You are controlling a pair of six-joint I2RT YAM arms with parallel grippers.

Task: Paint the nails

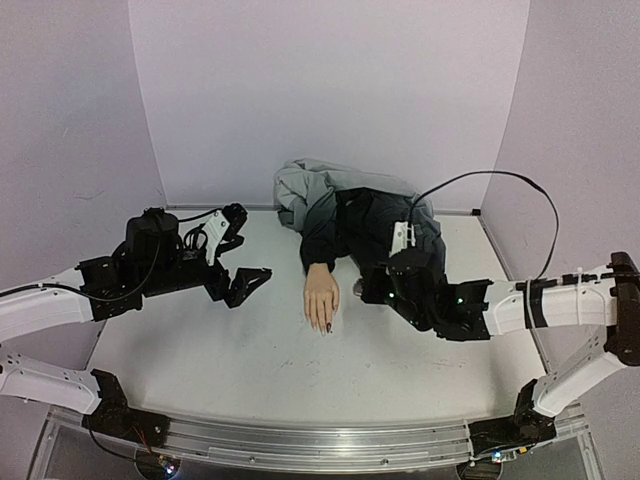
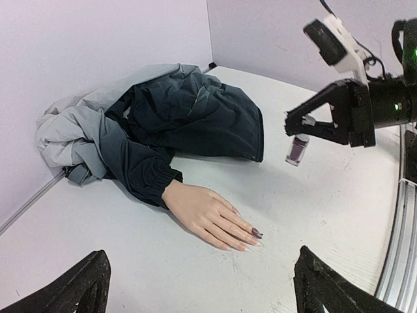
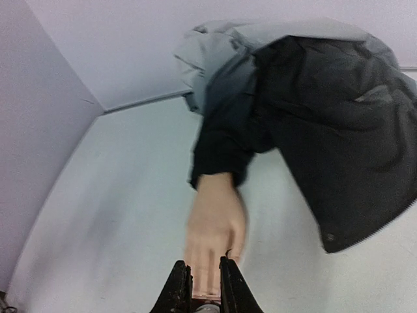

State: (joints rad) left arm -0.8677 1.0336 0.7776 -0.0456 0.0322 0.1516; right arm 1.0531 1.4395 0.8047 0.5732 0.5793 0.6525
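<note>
The robot's right gripper should put the small dark polish bottle down on the white table (image 1: 419, 338) just in front of the jacket's hem.
A pale mannequin hand (image 1: 322, 297) lies palm down on the white table, its wrist in a dark jacket sleeve. Of its nails, one (image 2: 257, 233) is dark-polished and the ones beside it (image 2: 244, 247) look pale. My left gripper (image 1: 243, 256) hovers left of the hand, open and holding nothing, its black fingertips (image 2: 91, 270) wide apart in the left wrist view. My right gripper (image 2: 306, 125) is to the right of the hand, above the table, shut on a small dark polish bottle (image 2: 298, 149). In the blurred right wrist view the bottle (image 3: 206, 302) sits between the fingers just short of the hand (image 3: 215, 225).
A grey and black jacket (image 1: 350, 210) is heaped at the back against the wall, its sleeve running to the hand. Purple walls close in the left, back and right sides. A metal rail (image 1: 320, 440) runs along the near edge.
</note>
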